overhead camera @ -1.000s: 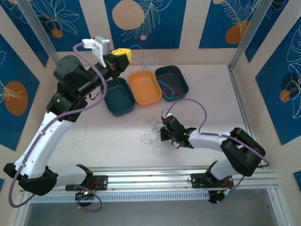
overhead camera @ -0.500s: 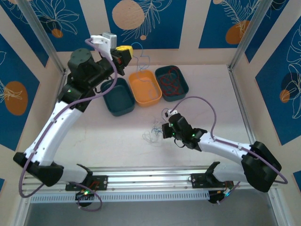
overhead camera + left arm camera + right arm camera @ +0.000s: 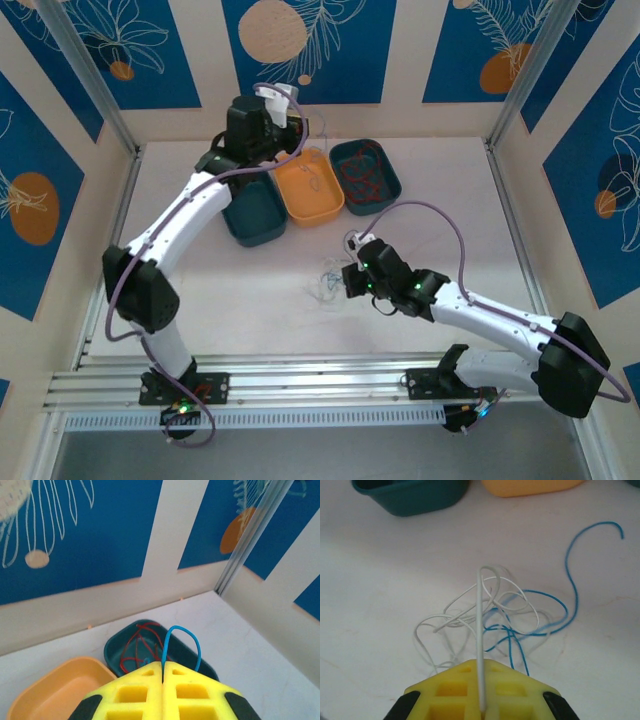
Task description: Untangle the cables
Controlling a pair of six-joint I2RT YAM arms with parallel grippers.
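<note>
My left gripper will set the blue wire free on the bottom of the orange bin (image 3: 318, 200), letting go of it towards the front end of that bin.
The cables (image 3: 326, 284) lie as a loose tangle of thin white and blue wires (image 3: 510, 612) on the table's middle. My right gripper (image 3: 481, 664) sits at the tangle's right edge in the top view, shut on a white wire (image 3: 479, 625) that runs straight out of its yellow jaws. My left gripper (image 3: 163, 664) is up at the back over the bins, shut on a blue wire (image 3: 176, 637) that loops out of its jaws. Beyond it red wires (image 3: 137, 642) lie in a teal bin (image 3: 111, 649).
Three bins stand in a row at the back: a dark teal one (image 3: 245, 238), an orange one (image 3: 333, 207) and the teal one with red wires (image 3: 395, 182). Patterned walls and metal posts close the table on three sides.
My left arm has swung right along the back, from over the dark teal bin to over the orange bin, carrying the blue wire. The right gripper stays at the tangle.
</note>
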